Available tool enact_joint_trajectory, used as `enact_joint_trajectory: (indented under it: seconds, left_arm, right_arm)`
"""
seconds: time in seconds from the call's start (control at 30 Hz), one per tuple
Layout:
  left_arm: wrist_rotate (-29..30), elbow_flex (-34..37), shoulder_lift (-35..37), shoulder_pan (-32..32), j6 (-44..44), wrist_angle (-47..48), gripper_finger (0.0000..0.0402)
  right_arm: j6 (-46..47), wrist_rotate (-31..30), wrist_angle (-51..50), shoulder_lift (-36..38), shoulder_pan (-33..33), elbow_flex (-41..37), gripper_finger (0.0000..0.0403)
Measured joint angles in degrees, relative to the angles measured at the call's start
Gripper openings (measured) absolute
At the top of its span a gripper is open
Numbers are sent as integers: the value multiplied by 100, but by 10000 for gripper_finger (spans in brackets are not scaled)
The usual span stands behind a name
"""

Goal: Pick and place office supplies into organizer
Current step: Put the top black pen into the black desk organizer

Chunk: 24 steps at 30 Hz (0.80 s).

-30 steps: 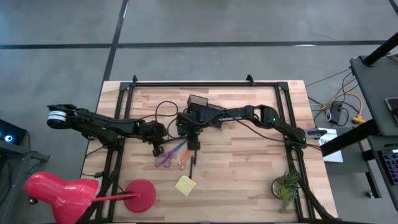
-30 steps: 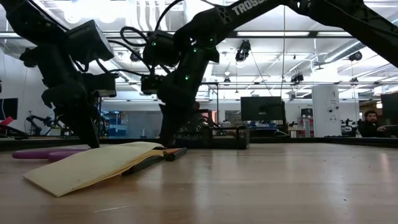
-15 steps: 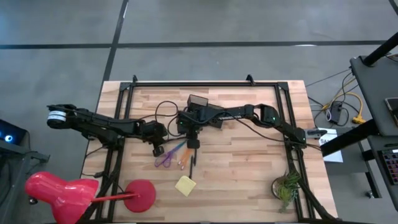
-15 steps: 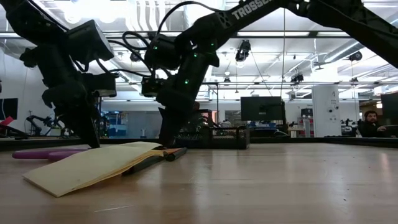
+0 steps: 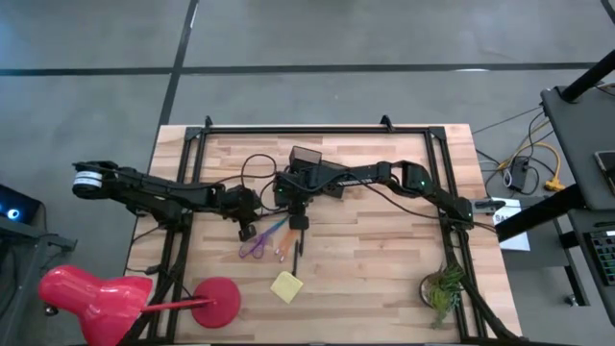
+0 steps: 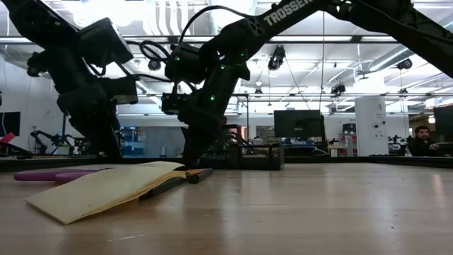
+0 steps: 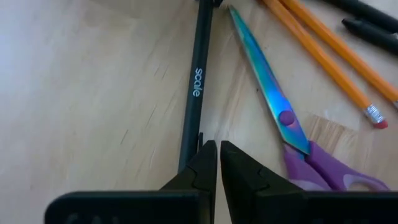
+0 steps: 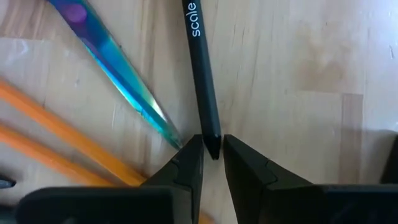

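Observation:
The back end of the black pen is outside the shut fingers of my left gripper, so next I open them and close them around the black pen's clip [image 7: 200, 140] before I lift.
A black pen [image 7: 196, 87] printed "scale" lies flat on the wood between my two grippers. My right gripper [image 8: 213, 158] sits at its pointed tip, shut on it. My left gripper [image 7: 218, 165] is shut at the pen's other end. Purple-handled scissors [image 7: 273, 99] with an iridescent blade lie beside the pen, and two orange pencils [image 7: 329, 56] lie past them. The yellow sticky-note pad [image 5: 286, 285] lies nearer the table's near edge. The black mesh organizer [image 6: 248, 156] stands behind the arms in the low view. My right gripper pinches the black pen's pointed tip [image 8: 212, 144] between its two fingers, coming from above, pointing down. The pen runs away from the fingers and lies flat on the table. My left gripper's shut fingers [image 7: 202, 168] stand at the pen's back end [image 7: 188, 155], which runs in beside one finger. Whether they touch, I cannot tell.
A red lamp-like object [image 5: 96, 298] sits at the table's near left corner. A green plant [image 5: 442, 293] stands at the near right. A black frame [image 5: 317, 130] runs around the tabletop. Bare wood lies right of the pens.
My left gripper has shifted a little toward the table's right, toward the pen's end, and its wrist has tipped. My right arm has leaned slightly, while its gripper stays at the pen's tip. The supplies have kept their places.

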<state>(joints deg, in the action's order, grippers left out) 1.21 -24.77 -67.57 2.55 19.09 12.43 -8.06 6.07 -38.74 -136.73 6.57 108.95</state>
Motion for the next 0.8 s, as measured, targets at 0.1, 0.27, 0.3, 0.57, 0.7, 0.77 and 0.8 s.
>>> enact_joint_trajectory:
  seconds: [0.1, 0.27, 0.3, 0.57, 0.7, 0.77, 0.8]
  left_arm:
    - [2, -12, 0, 0, 0, 21, 6]
    - [7, -10, 7, 0, -46, 295, 6]
    - [11, -12, 45, 0, -48, 381, 6]
    - [20, 48, 695, 0, -52, 685, 6]
    - [144, 143, 964, 5, -164, 666, 6]
    - [386, 146, 1062, 8, -310, 655, 6]
    - [538, 146, 1117, 12, -434, 666, 6]
  right_arm:
    - [15, 0, 56, -2, 0, -37, 54]
    - [15, 0, 57, -4, 7, -40, 47]
    - [13, 0, 59, -4, 7, -44, 43]
    - [-6, -4, 53, -7, 9, -55, 9]
    - [-30, -4, 50, -7, 9, -55, 8]
    - [-46, -7, 47, -7, 9, -57, 8]
    - [-46, -7, 46, -7, 9, -57, 8]
